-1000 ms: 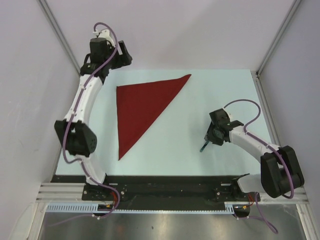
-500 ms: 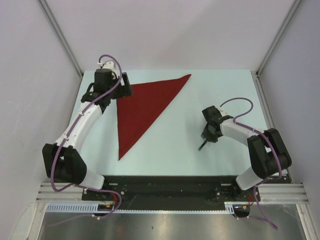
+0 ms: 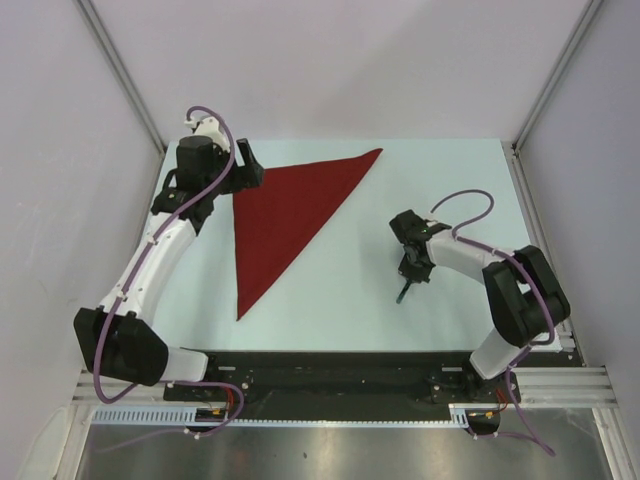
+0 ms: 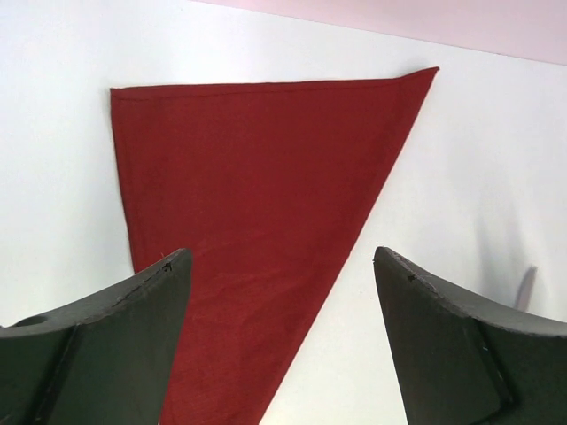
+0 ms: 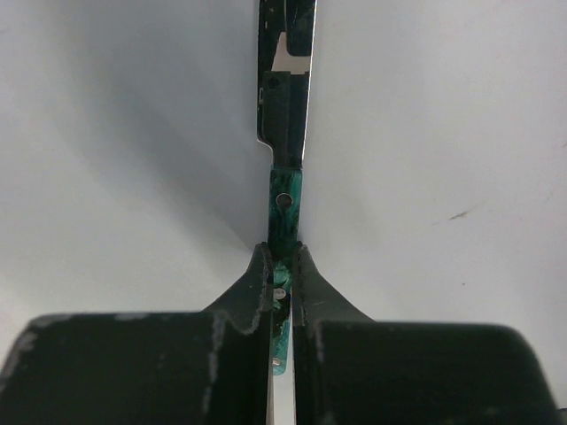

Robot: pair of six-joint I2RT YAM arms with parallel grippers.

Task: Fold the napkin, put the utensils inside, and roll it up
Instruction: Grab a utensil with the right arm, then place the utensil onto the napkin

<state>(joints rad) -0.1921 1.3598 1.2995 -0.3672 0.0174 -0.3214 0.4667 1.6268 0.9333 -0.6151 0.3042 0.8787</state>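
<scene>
Next, I release the knife with my right gripper on the dark red napkin, just inside its long slanted edge (image 3: pixel 305 215).
The dark red napkin (image 3: pixel 285 215) lies flat on the table, folded into a triangle; it also fills the left wrist view (image 4: pixel 266 177). My left gripper (image 3: pixel 246 166) is open and empty, hovering by the napkin's far left corner, its jaws (image 4: pixel 279 266) wide apart above the cloth. My right gripper (image 3: pixel 413 262) is to the right of the napkin, shut on a utensil (image 3: pixel 402 293). In the right wrist view the fingers (image 5: pixel 283 261) pinch its green handle (image 5: pixel 286 199), and the silvery metal end points away. No other utensil shows.
The pale table (image 3: pixel 330 310) is bounded by grey walls and metal corner posts (image 3: pixel 120 70). A black rail (image 3: pixel 330 375) runs along the near edge, with both arm bases on it.
My left arm has swung down from the back wall to the napkin's far left corner. My right gripper has shifted left with the utensil in it.
</scene>
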